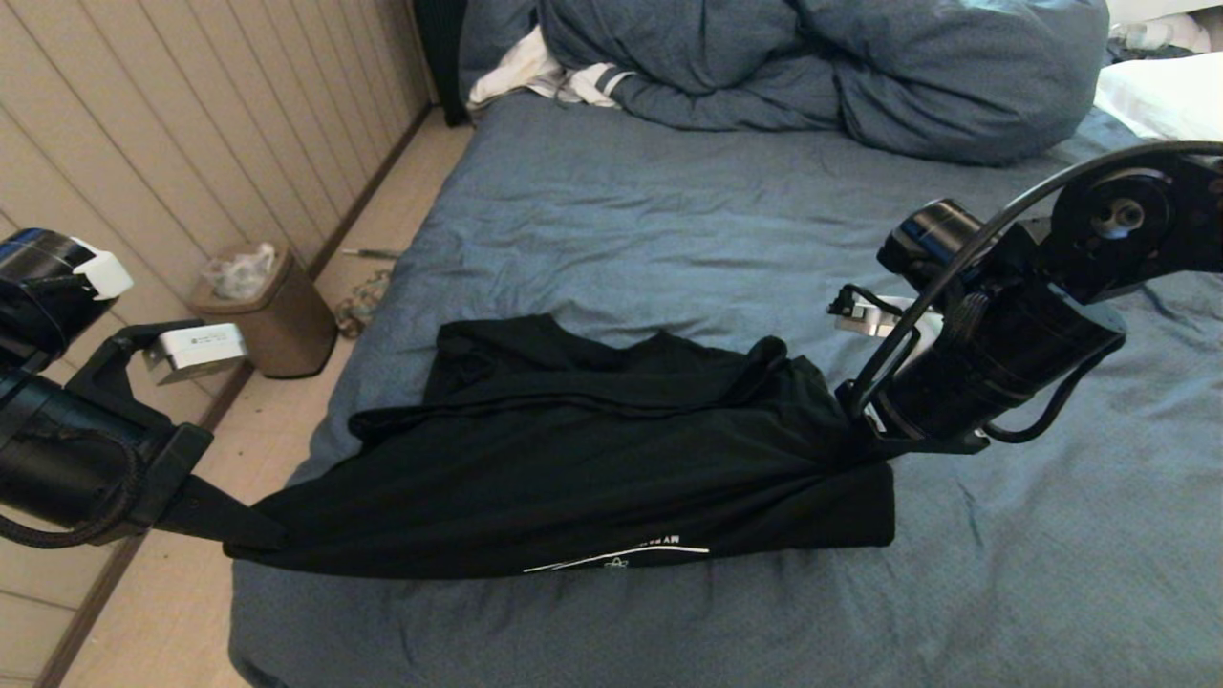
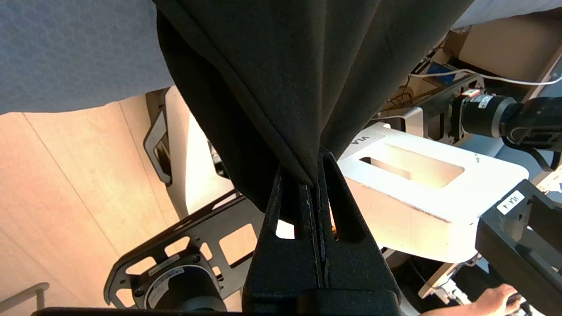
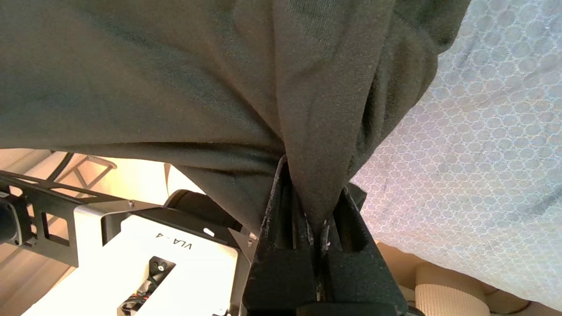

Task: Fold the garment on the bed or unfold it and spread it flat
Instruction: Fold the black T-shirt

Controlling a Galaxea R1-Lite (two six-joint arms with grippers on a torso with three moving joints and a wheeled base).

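I should release the garment's corner with my left gripper on the bare blue sheet (image 1: 340, 644) by the bed's near corner.
The garment (image 1: 573, 468), a black T-shirt, lies partly on the bed (image 1: 726, 220), its near part held up between my two grippers. A strip of white lettering shows along its lower fold. My left gripper (image 1: 256, 537) is shut on its left corner, out past the bed's left edge. In the left wrist view the left gripper (image 2: 312, 177) pinches a bunched hem of the garment (image 2: 281, 74). My right gripper (image 1: 853, 430) is shut on the right end. The right wrist view shows the right gripper (image 3: 314, 210) clamping a thick fold of the garment (image 3: 184, 74).
A bunched blue duvet (image 1: 841, 67) and a white cloth with dark stripes (image 1: 549, 76) lie at the bed's far end. A brown waste bin (image 1: 268, 311) stands on the floor left of the bed, by the panelled wall. A white pillow (image 1: 1166, 96) is at far right.
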